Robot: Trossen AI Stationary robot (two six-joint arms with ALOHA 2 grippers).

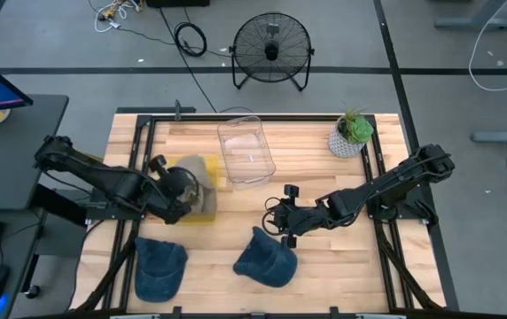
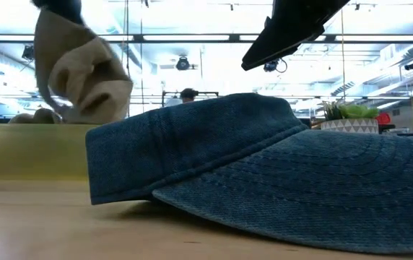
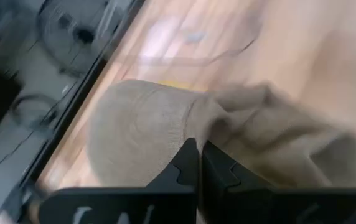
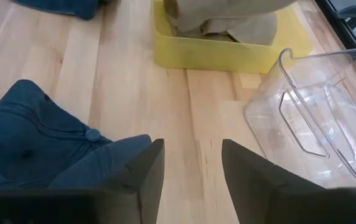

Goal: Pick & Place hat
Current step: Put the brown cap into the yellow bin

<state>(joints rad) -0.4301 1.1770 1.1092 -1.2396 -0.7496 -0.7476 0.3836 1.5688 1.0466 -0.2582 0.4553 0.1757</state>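
Next, my left gripper puts the tan hat down, pinches it again and tucks it inside the bin (image 1: 202, 206), because the hat's loose side hangs past the yellow bin's rim.
My left gripper (image 1: 180, 189) is shut on a tan hat (image 3: 140, 127) above a yellow bin (image 4: 228, 55) on the table's left half. In the low view the tan hat (image 2: 84, 72) hangs over the bin (image 2: 26, 152). My right gripper (image 4: 190, 163) is open near the table's middle (image 1: 286, 215), touching nothing. It stands just beyond a blue denim hat (image 1: 265, 258) that lies flat on the wood, which also shows as the denim hat (image 4: 35, 143) in the right wrist view. A second blue hat (image 1: 159, 266) lies at the near left. My left gripper pinches the tan hat between its two shut fingers (image 3: 187, 163), at a bunched fold (image 3: 206, 121) where the brim meets the crown. The fingers come from above. The hat hangs below them with its lower part (image 4: 240, 28) down inside the yellow bin's walls.
A clear plastic container (image 1: 246, 149) stands behind the yellow bin, toward the far edge. A potted plant (image 1: 353, 133) sits at the far right corner. Bare wood (image 1: 342, 257) lies on the near right. A fan (image 1: 272, 49) stands on the floor beyond the table.
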